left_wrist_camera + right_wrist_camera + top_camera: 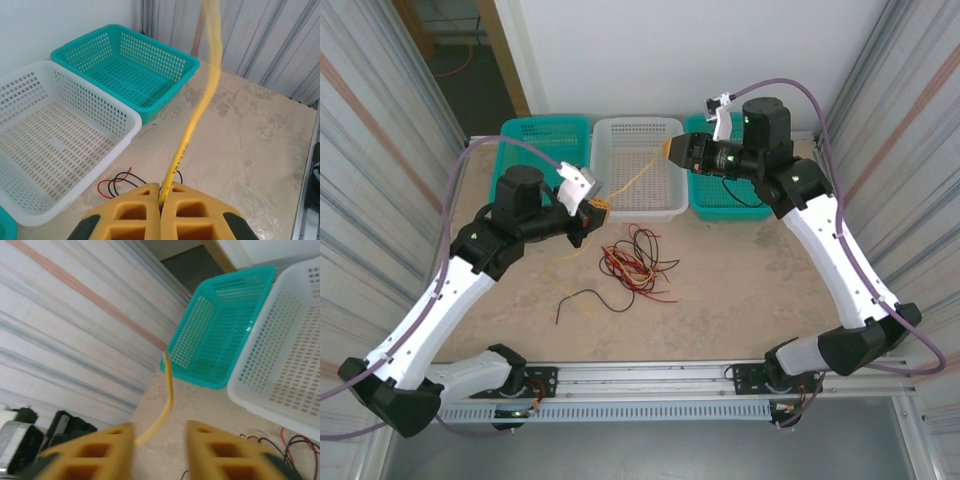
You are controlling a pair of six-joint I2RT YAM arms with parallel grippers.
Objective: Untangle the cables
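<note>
Next, I release the yellow cable from my left gripper inside the empty teal basket [543, 158] by the doorway.
A loose tangle of red, black and pale yellow cables [635, 262] lies on the table in the middle. One yellow cable [638, 177] stretches in the air from my left gripper [600, 210] up toward my right gripper [668, 150] over the white basket. In the left wrist view my left gripper [161, 197] is shut on the yellow cable [192, 127], which rises from between its pads. My right gripper [160, 432] is open. The yellow cable's [167, 400] free end hangs by its left finger, not pinched.
Three baskets stand along the back edge: a teal one [545, 135], a white one [638, 200] and another teal one [705, 205] with a black cable [748, 197] in it. A single black cable [582, 298] lies apart at the front left. Corrugated walls close both sides.
</note>
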